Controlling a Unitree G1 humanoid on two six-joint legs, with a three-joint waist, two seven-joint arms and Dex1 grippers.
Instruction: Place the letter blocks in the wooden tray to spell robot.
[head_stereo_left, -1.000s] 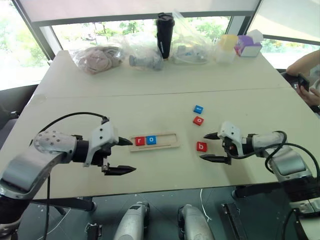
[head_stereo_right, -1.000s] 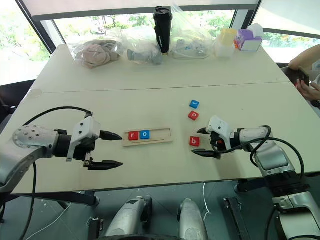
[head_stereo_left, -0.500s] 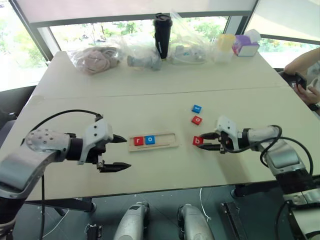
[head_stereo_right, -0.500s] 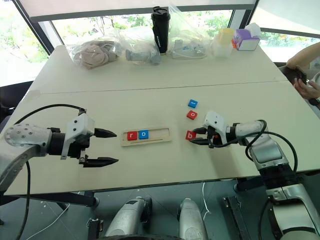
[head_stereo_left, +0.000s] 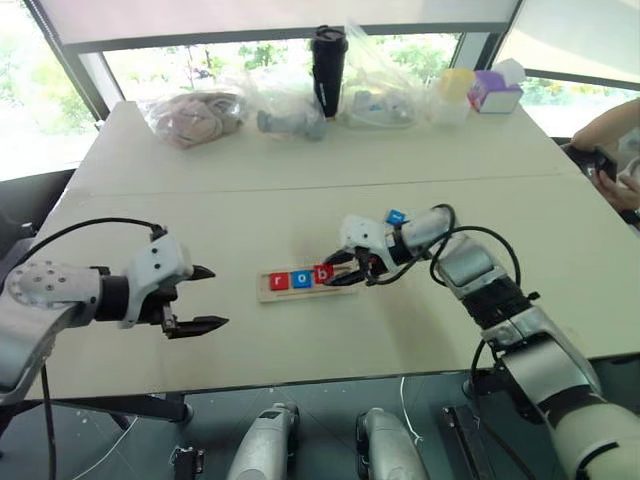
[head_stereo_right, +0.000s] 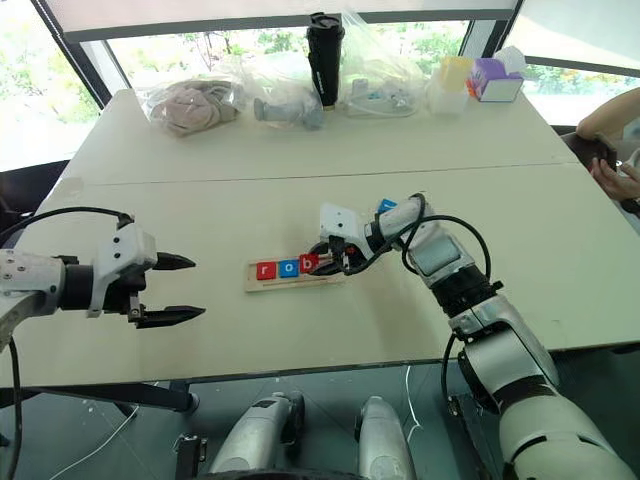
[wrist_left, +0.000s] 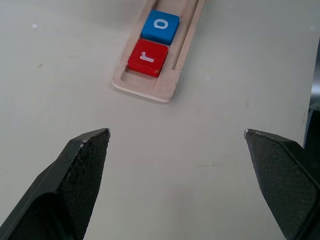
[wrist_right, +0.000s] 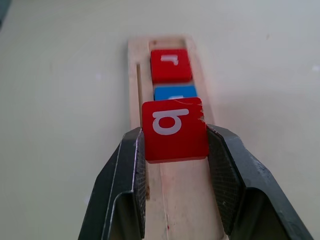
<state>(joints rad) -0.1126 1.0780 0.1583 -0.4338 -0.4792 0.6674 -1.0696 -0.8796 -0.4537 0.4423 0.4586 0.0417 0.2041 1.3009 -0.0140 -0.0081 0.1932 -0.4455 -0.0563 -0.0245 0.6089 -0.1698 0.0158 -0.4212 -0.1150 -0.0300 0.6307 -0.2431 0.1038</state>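
The red "b" block, now just above the tray's slot, will be put down by my right gripper in the wooden tray (head_stereo_left: 306, 279) (wrist_right: 176, 114), against the blue "o" block.
The wooden tray (head_stereo_left: 264, 291) lies mid-table and holds a red "r" block (head_stereo_left: 279, 281) and a blue "o" block (head_stereo_left: 301, 279) side by side at its left end. My right gripper (wrist_right: 175, 131) is shut on a red "b" block (wrist_right: 174, 129). It holds the block just above the tray's slot (wrist_right: 175, 200), right beside the "o". A blue block (head_stereo_left: 397, 215) peeks out behind my right wrist. My left gripper (head_stereo_left: 215, 296) hangs open to the left of the tray, a little apart from it, with nothing between its fingers (wrist_left: 85, 155).
Along the far edge stand plastic bags (head_stereo_left: 195, 113), a black tumbler (head_stereo_left: 328, 70), a yellow-lidded container (head_stereo_left: 452, 95) and a purple box (head_stereo_left: 495, 92). A person's hand (head_stereo_left: 603, 165) shows at the right edge. A seam (head_stereo_left: 200, 185) crosses the table.
My right gripper shut on the red "b" block and carried it left from the bare table to above the tray. My left gripper drew away to the left, still open.
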